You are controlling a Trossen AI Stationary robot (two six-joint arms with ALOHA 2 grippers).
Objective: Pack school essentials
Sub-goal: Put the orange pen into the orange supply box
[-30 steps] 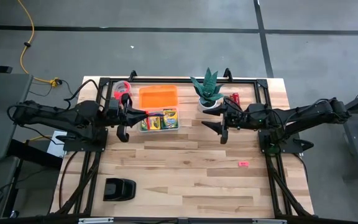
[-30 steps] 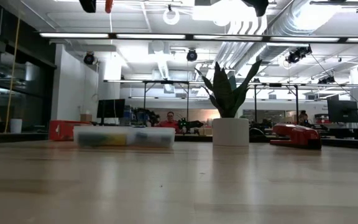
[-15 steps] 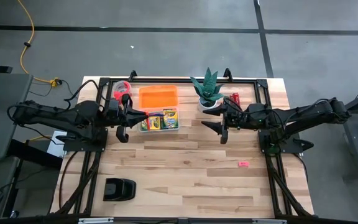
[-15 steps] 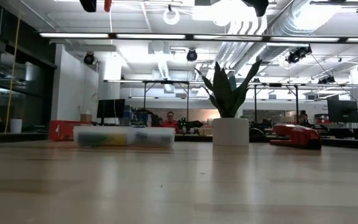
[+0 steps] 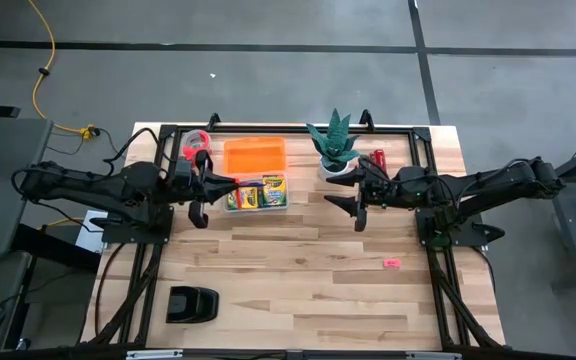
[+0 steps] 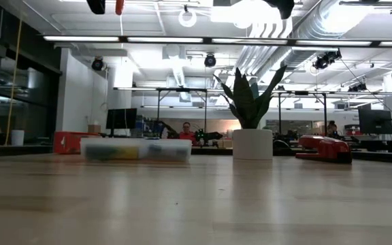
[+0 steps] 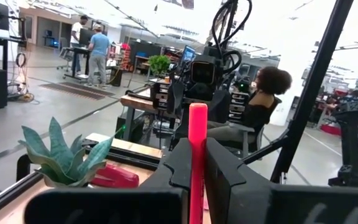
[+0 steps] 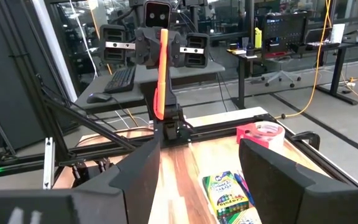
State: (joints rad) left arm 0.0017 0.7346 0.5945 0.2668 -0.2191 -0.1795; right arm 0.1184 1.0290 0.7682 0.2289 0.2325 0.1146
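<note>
The robot's left gripper should release the orange-red stick in the clear box point(image 5: 243, 182), near the orange lid.
My left gripper point(image 5: 224, 185) hovers above the table, just left of a clear box point(image 5: 257, 194), and is shut on a thin orange-red stick point(image 7: 197, 146). That box sits on the tabletop and contains yellow-and-green crayon boxes point(image 8: 225, 190) and a blue pen point(image 8: 240, 183). My right gripper point(image 5: 340, 201) hangs open to the right of the box, near the plant, facing the left gripper. A tiny pink eraser point(image 5: 391, 263) lies on the wood toward the near right. The second stick and the teal pencil do not show clearly. My left gripper pinches the orange-red stick between its two fingers near its upper end. The fingers are level, pointing toward the table's right, and lie across the stick. The stick stands nearly upright, lifted clear, with one end above the fingers point(image 7: 197, 112) and the other point(image 8: 156, 112) below.
An orange lid point(image 5: 255, 155) lies behind the box. A potted plant point(image 5: 335, 146), a red stapler point(image 5: 378, 158) and a red tape roll point(image 5: 195, 140) stand along the far edge. A squat black object point(image 5: 192, 303) sits near left. People sit beyond the table.
</note>
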